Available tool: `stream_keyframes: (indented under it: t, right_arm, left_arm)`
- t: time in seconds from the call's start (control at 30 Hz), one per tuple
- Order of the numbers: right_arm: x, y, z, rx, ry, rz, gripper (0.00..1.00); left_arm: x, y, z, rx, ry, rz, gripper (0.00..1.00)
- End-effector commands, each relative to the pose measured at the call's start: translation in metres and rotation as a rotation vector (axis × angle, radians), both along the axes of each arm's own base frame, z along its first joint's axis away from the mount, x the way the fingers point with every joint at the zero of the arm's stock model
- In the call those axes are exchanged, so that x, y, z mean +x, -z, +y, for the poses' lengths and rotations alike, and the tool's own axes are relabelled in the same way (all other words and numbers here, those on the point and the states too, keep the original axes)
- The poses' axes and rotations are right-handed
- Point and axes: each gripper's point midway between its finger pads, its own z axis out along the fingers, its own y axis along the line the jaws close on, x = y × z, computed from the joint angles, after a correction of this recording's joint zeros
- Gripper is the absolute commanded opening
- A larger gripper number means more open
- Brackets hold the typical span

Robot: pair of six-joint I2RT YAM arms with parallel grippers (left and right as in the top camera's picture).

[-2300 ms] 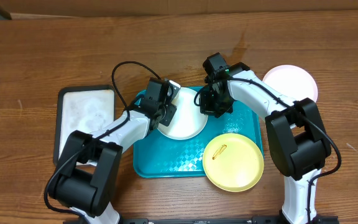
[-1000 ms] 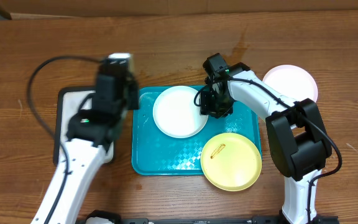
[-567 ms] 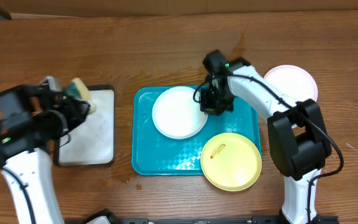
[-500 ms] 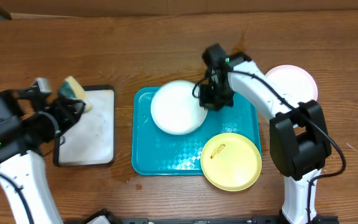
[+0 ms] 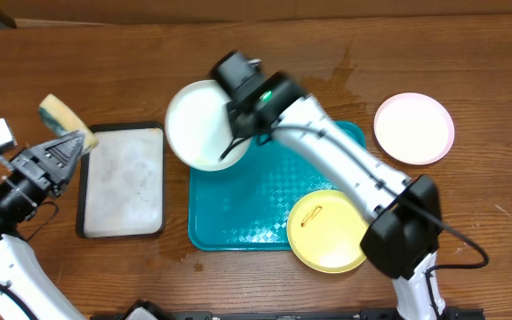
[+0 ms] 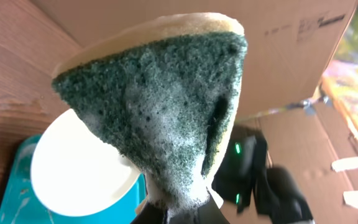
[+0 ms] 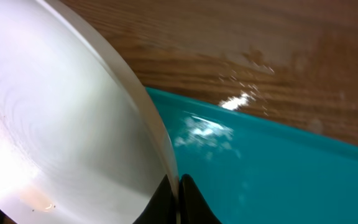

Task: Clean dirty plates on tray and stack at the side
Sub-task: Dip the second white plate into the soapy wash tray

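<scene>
Next, my right gripper puts the white plate down on top of the pale pink-rimmed plate [image 5: 411,128].
My right gripper [image 5: 236,142] is shut on the rim of a white plate [image 5: 198,124] and holds it tilted above the upper left corner of the turquoise tray [image 5: 247,209]. In the right wrist view the plate [image 7: 55,130] fills the left, pinched between the fingers [image 7: 178,190], with the tray [image 7: 278,174] below. A pale yellow-green plate [image 5: 329,229] with a brownish smear lies at the tray's lower right. My left gripper [image 5: 60,147] at the far left is shut on a soapy green and yellow sponge [image 6: 160,106], also seen from overhead [image 5: 63,115].
A black-rimmed tray with a white surface [image 5: 123,182] lies left of the turquoise tray. A pale pink-rimmed plate [image 5: 413,127] sits on the table at the right. Cardboard boxes stand along the back edge [image 6: 291,37].
My right gripper lifted the white plate off the tray and swung it up and to the left. My left arm drew back with the sponge from the tray to the far left.
</scene>
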Motion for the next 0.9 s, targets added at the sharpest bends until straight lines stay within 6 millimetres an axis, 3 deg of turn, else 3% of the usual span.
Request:
stream_keyframes:
  t: [0.0,0.17,0.37,0.47,0.73,0.87]
  right_arm:
    - [0.001,-0.03,0.022,-0.056,0.005,-0.207,0.04]
    - [-0.013,-0.051,0.066,-0.026,-0.058,-0.348,0.04]
    - [-0.014,-0.058,0.102,-0.045,-0.116,-0.498,0.04]
    - [-0.013,-0.059,0.119,-0.079,-0.144,-0.587,0.04]
    - [-0.012,-0.081,0.144,-0.278,-0.173,-0.852,0.04]
    - [-0.019,-0.094,0.157,-0.271,-0.19,-0.907,0.04]
  left_arm:
    - [-0.004,-0.003,0.026,0.036,-0.128,0.04,0.04]
    - [-0.013,0.035,0.087,0.12,-0.43,0.253,0.04]
    - [-0.037,0.07,0.129,0.159,-0.676,0.484,0.04]
    - [-0.049,0.084,0.136,0.15,-0.744,0.579,0.04]
    - [-0.048,0.084,0.133,0.15,-0.736,0.582,0.04]
    - [-0.048,0.085,0.132,0.147,-0.733,0.587,0.04]
